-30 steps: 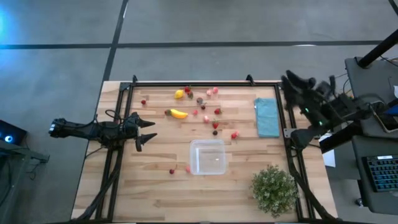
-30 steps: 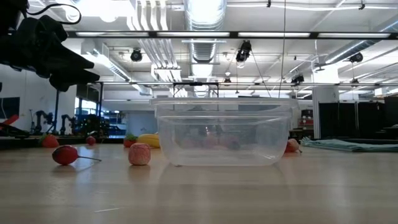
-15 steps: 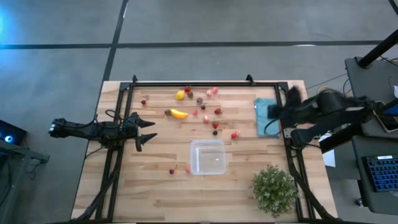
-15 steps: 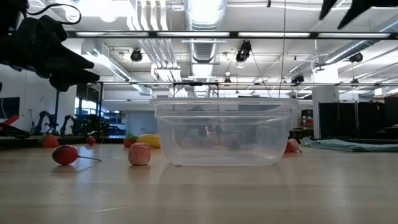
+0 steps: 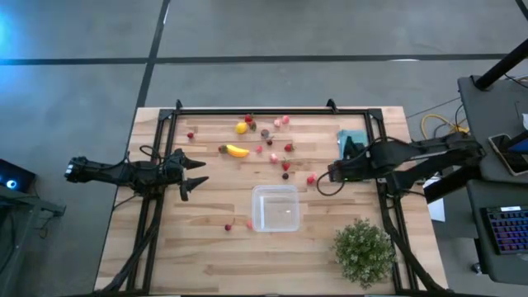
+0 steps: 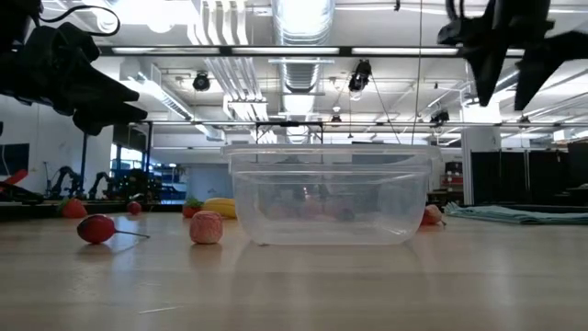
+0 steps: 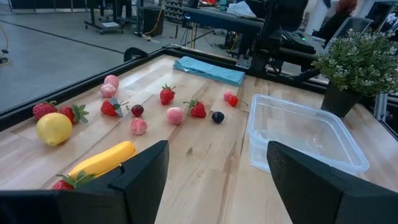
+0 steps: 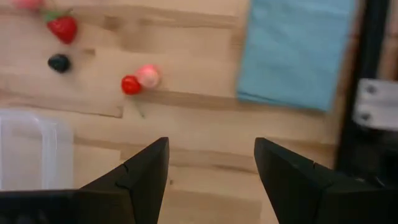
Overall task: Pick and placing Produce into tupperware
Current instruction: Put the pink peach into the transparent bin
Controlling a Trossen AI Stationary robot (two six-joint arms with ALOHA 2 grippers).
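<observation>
My right gripper should close on the middle of the pink piece [image 5: 313, 176] [image 8: 148, 76] that is touching the red cherry, between the clear tupperware and the teal cloth.
The produce lies scattered on the far half of the wooden table: a banana [image 5: 238, 151], a lemon [image 5: 240, 126], and several red and pink berries [image 7: 166, 94]. Two more pieces [image 6: 206, 227] lie left of the clear tupperware [image 5: 275, 208], which stands empty near the middle. My right gripper [image 5: 332, 173] hangs open above the table, pointing down, just right of a red cherry and a pink piece [image 8: 139, 79]. My left gripper [image 5: 198, 175] waits open at the table's left edge, nothing between its fingers.
A folded teal cloth [image 8: 298, 50] lies at the far right, partly under my right arm. A bushy potted plant [image 5: 363, 252] stands at the near right corner. A black frame rail [image 5: 272, 110] runs around the table.
My right gripper has come down from high above the table's right side, and a little toward the table's middle. It has tipped to point down and now hangs beside the cherry and the pink piece.
</observation>
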